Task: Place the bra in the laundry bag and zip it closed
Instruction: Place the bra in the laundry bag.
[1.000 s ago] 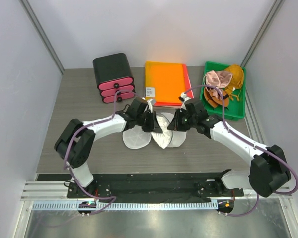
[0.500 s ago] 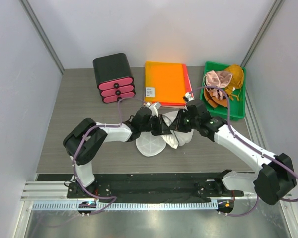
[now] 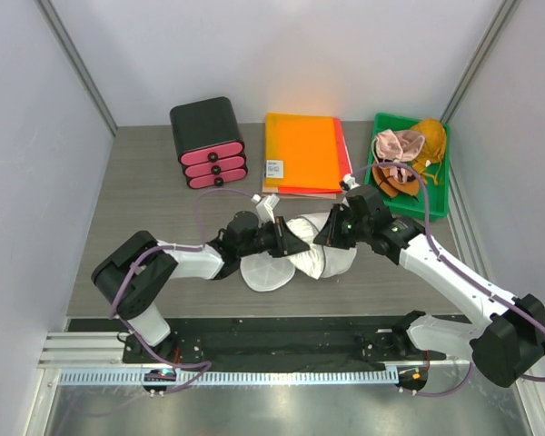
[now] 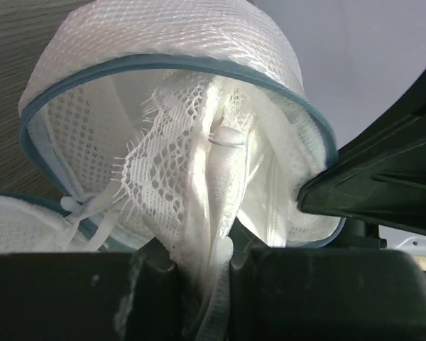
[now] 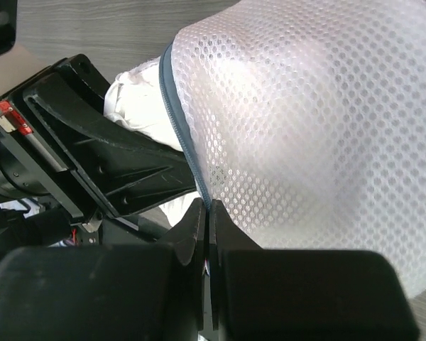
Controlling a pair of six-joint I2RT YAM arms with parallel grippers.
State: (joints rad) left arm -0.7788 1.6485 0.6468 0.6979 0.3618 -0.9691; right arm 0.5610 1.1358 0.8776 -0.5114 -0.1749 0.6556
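Note:
Next, my left gripper lets go of the bra inside the raised half of the laundry bag (image 3: 307,264) (image 4: 199,156), next to the bag's flat half.
The laundry bag (image 3: 331,259) is a white mesh clamshell lying open mid-table, one half (image 3: 265,271) flat and the other lifted. My right gripper (image 3: 327,236) is shut on the raised half's dark zipper rim (image 5: 179,131), fingertips (image 5: 206,212) pressed together over the tape. My left gripper (image 3: 295,241) is shut on the bra (image 4: 177,149), white lace with a strap running between its jaws (image 4: 214,261). The lace reaches into the mouth of the raised mesh dome (image 4: 163,35). In the right wrist view, white bra fabric (image 5: 131,103) shows beside the left gripper's black body.
A black drawer unit (image 3: 207,141) with pink fronts stands at the back left. An orange folder (image 3: 302,150) lies behind the bag. A green bin (image 3: 436,195) holding pink and orange garments sits at the back right. White side walls close in the table.
Both grippers and the bag have shifted right and toward the near edge. The left arm has risen a little, carrying the bra toward the raised half's mouth.

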